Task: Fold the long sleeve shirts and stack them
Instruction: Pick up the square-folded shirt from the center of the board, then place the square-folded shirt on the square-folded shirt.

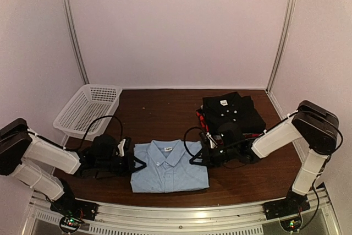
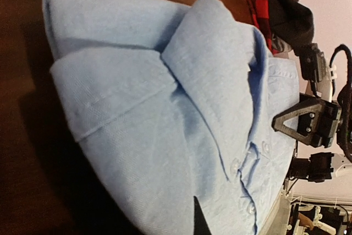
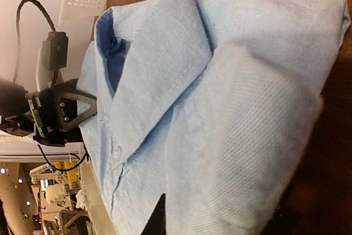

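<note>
Next, my left gripper lets go of the light blue shirt on top of the folded black shirt (image 1: 234, 113) (image 2: 287, 10) over the red-plaid one. The blue shirt now lies near the table's front.
A folded light blue collared shirt (image 1: 168, 166) lies near the table's front, between the two arms. My left gripper (image 1: 132, 163) is at its left edge and my right gripper (image 1: 202, 155) at its right edge, each shut on a fold of the cloth. In the left wrist view the blue shirt (image 2: 165, 108) fills the frame, and only one dark fingertip (image 2: 198, 221) shows against it. The right wrist view is likewise filled by the blue shirt (image 3: 220, 108), with one fingertip (image 3: 159, 218) showing. A black shirt (image 1: 231, 111) sits folded on a red-plaid one (image 1: 202, 118) behind the right gripper.
A white mesh basket (image 1: 88, 108) stands at the back left of the brown table (image 1: 159, 114). The stack of folded shirts is at the back right, close to the right arm's wrist. Pale walls close in the table on three sides.
</note>
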